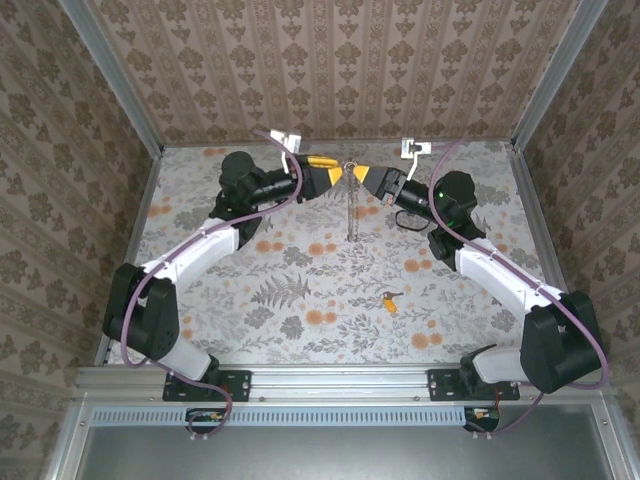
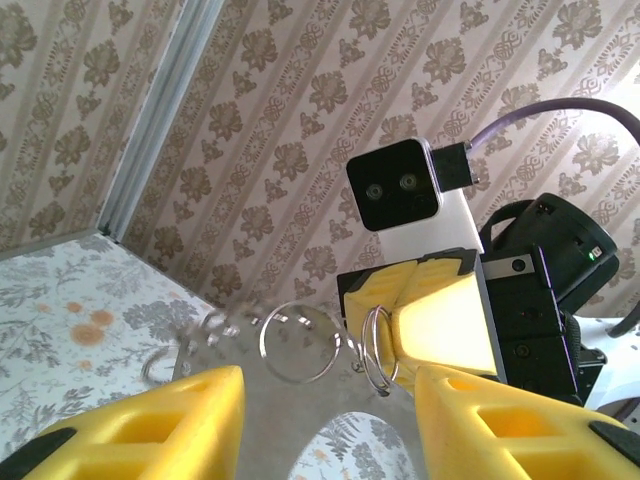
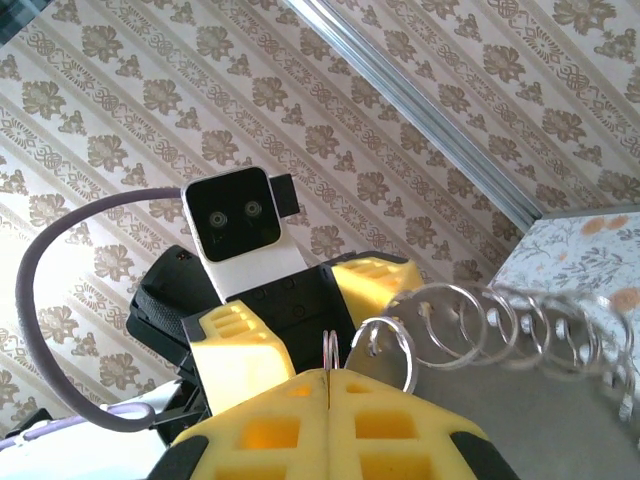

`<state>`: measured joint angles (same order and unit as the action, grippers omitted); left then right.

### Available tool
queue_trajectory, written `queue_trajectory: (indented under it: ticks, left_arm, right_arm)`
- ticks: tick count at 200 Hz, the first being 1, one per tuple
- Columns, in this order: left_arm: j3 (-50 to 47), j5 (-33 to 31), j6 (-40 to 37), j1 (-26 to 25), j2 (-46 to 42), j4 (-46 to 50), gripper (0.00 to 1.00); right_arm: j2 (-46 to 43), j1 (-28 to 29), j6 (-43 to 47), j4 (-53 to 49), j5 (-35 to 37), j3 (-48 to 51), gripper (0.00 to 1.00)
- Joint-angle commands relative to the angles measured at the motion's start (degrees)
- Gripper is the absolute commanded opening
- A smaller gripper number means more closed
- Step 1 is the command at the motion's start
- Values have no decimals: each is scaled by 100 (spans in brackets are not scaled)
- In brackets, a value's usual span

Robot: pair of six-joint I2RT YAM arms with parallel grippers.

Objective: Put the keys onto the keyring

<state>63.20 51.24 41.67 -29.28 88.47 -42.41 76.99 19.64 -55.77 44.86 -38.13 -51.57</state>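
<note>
Next, my left gripper shifts over and closes on the keyring's near edge (image 2: 380,382) before my right gripper opens, because the keyring sits off-centre in my left gripper's open fingers.
My right gripper (image 3: 329,372) is shut on a metal ring of the keyring, a grey plate with many rings, held edge-on above the back of the table. The row of metal rings runs along the edge of the flat grey plate. My left gripper (image 2: 328,388) faces the keyring (image 2: 365,349) with its jaws open and a ring between their tips; the ring sits off-centre, close to its right fingertip. Both grippers meet tip to tip at the back centre, left (image 1: 335,172) and right (image 1: 360,176). One key (image 1: 388,298) with a yellow-orange head lies on the table, nearer the right arm.
The floral tabletop (image 1: 300,290) is boxed in by patterned walls and metal corner posts (image 1: 120,90). Two white brackets (image 1: 285,140) (image 1: 413,148) sit on the grippers. Purple cables loop along both arms.
</note>
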Motion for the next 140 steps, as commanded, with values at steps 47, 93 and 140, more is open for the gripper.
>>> queue_trajectory:
  ticks: [47, 93, 140]
  left_arm:
    - [302, 178, 293, -158, 153, -505, 46]
    - [215, 11, 226, -140, 26, -443, 46]
    - [219, 58, 246, -148, -49, -427, 42]
  right_arm:
    - [-50, -17, -48, 339, -11, -79, 0]
    - [-72, -22, -17, 291, 29, -44, 0]
    - [-50, -26, -17, 269, 49, -65, 0]
